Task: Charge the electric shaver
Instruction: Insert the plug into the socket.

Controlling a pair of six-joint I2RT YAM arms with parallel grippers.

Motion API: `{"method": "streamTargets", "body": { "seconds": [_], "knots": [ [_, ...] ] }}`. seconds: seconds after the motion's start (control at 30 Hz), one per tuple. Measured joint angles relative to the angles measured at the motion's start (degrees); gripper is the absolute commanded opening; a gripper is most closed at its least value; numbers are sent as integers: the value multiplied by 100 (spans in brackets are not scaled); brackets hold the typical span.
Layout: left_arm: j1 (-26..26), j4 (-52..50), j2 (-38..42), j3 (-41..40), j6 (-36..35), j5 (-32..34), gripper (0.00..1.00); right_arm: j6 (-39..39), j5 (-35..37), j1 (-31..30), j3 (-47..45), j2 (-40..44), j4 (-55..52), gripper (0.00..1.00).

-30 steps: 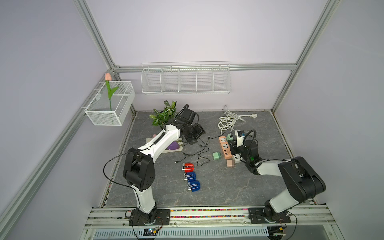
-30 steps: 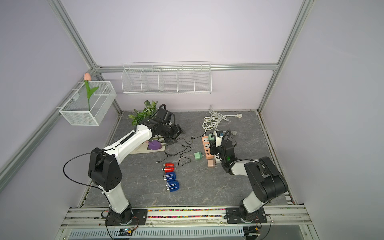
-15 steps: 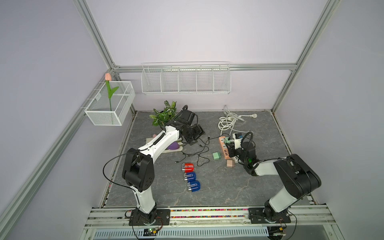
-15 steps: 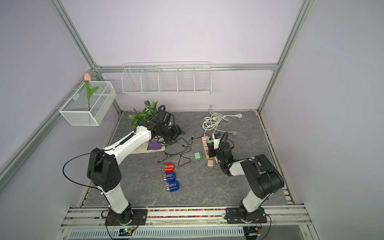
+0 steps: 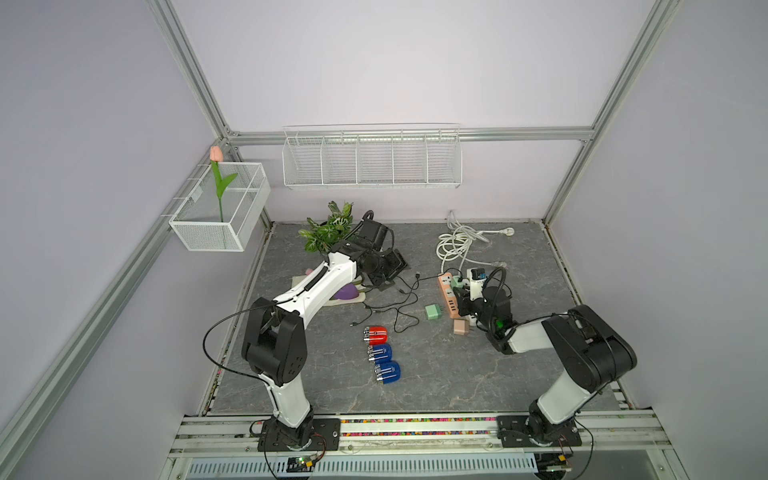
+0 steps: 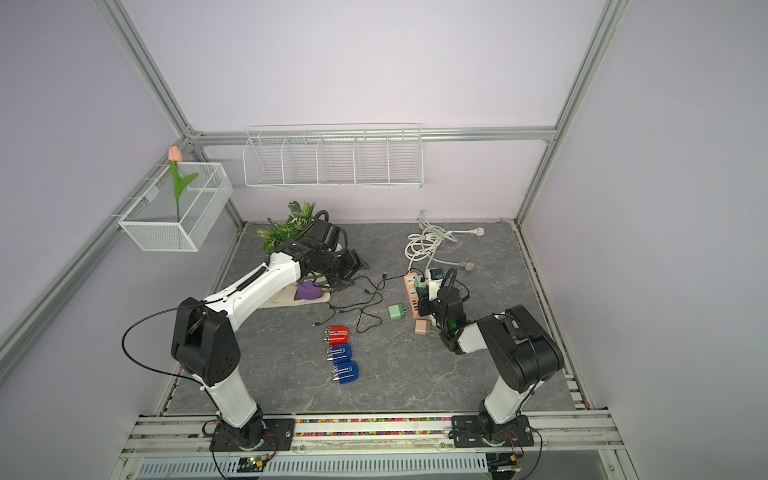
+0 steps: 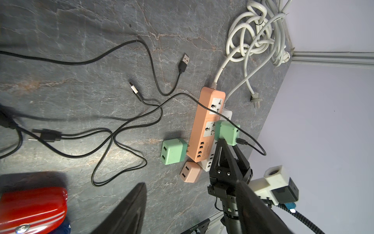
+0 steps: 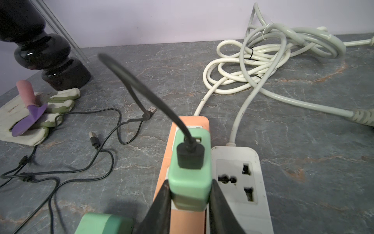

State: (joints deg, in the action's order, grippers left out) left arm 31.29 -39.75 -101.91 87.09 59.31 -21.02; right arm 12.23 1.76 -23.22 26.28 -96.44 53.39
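I have a green USB adapter in my right gripper. It is now held over a socket of the power strip. Next, I let go of it in the orange power strip's socket [image 5: 453, 287] [image 8: 188, 186] nearest the strip's USB ports.
A red electric shaver [image 5: 376, 333] [image 7: 32, 208] lies at the front middle of the table, with two blue ones [image 5: 384, 361] in a row beside it. My right gripper [image 8: 190, 188] [image 5: 462, 292] is shut on a green charger adapter [image 8: 190, 174] [image 7: 226, 132], holding it over a socket of the orange power strip [image 7: 204, 125] [image 5: 448, 297]. A black USB cable [image 8: 141, 87] is plugged into the adapter and trails across the table. My left gripper [image 7: 191, 188] [image 5: 386, 266] hangs open and empty at the back left.
A loose green adapter [image 7: 174, 151] and a pink one [image 7: 190, 172] lie beside the orange strip, and a white strip [image 8: 236, 182] lies against it. White cable coils [image 5: 457, 243] sit behind. A glove with a purple trowel [image 8: 30, 119] and a plant [image 5: 328, 230] are at the back left.
My right gripper has shifted slightly left and lower over the orange strip, still holding the green adapter. The left arm has barely moved.
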Motion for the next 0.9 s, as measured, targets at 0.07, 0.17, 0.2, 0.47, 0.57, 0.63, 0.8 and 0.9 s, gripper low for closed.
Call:
{"method": "streamTargets", "body": {
  "seconds": [0.07, 0.17, 0.2, 0.47, 0.57, 0.63, 0.8, 0.9],
  "knots": [
    [-7, 9, 2, -2, 0, 0, 71, -7, 44, -33, -42, 0, 9, 7],
    [-13, 31, 4, -33, 0, 0, 70, -24, 142, -90, -118, 0, 63, 7],
    [-13, 33, 7, -44, 2, 0, 70, -24, 166, -103, -149, 0, 92, 7],
    [-17, 48, 68, -98, 2, 0, 70, -90, 332, -190, -122, -7, 31, 7],
    [-20, 52, 109, -118, 2, -2, 70, -155, 374, -227, 116, 7, -363, 7],
    [-28, 70, 116, -118, 2, -4, 69, -177, 400, -247, 267, 28, -656, 7],
    [-61, 105, 118, -138, 2, -26, 69, -201, 424, -267, 348, 98, -988, 7],
    [-81, 146, 122, -195, 4, -46, 69, -249, 483, -310, 365, 98, -1097, 7]
  ]
}}
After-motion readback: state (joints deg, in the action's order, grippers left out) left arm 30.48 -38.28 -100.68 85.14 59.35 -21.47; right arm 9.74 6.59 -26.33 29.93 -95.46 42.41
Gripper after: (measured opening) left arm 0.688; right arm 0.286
